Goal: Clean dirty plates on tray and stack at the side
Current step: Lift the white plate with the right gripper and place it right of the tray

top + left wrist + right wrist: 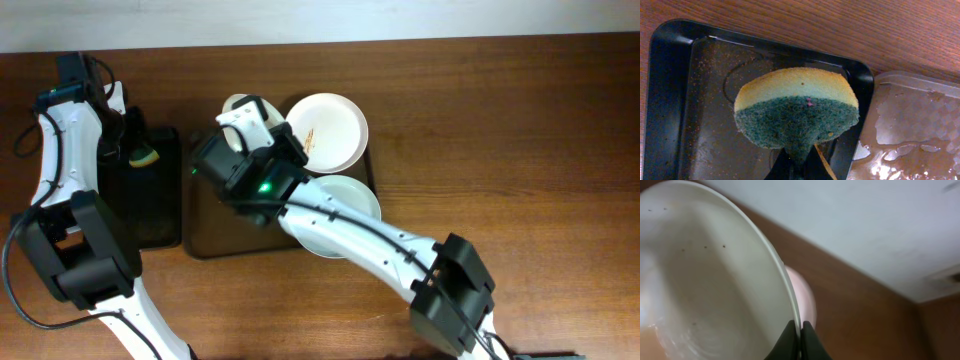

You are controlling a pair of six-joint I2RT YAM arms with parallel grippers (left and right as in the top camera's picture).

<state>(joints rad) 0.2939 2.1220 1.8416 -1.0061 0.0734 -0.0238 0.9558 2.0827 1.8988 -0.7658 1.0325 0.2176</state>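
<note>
Next, my right gripper puts the white plate down on the bare wooden table (429, 150) next to the plate with orange smears.
My right gripper (246, 125) is shut on the rim of a white plate (237, 103) and holds it tilted above the far left of the smoky-brown tray (205, 243). In the right wrist view the fingers (800, 331) pinch that plate's edge (705, 280). A second plate (327, 130) with an orange smear lies at the tray's far right. A third plate (352, 195) lies nearer, partly under my right arm. My left gripper (138, 150) is shut on a yellow and green sponge (797, 107) above the black tray (670, 75); its fingers (799, 162) squeeze the sponge's green side.
The small black tray (160, 215) stands left of the brown tray, whose wet corner shows in the left wrist view (920, 115). Brown wooden table (500, 120) lies around them. My right arm crosses the brown tray from the near right.
</note>
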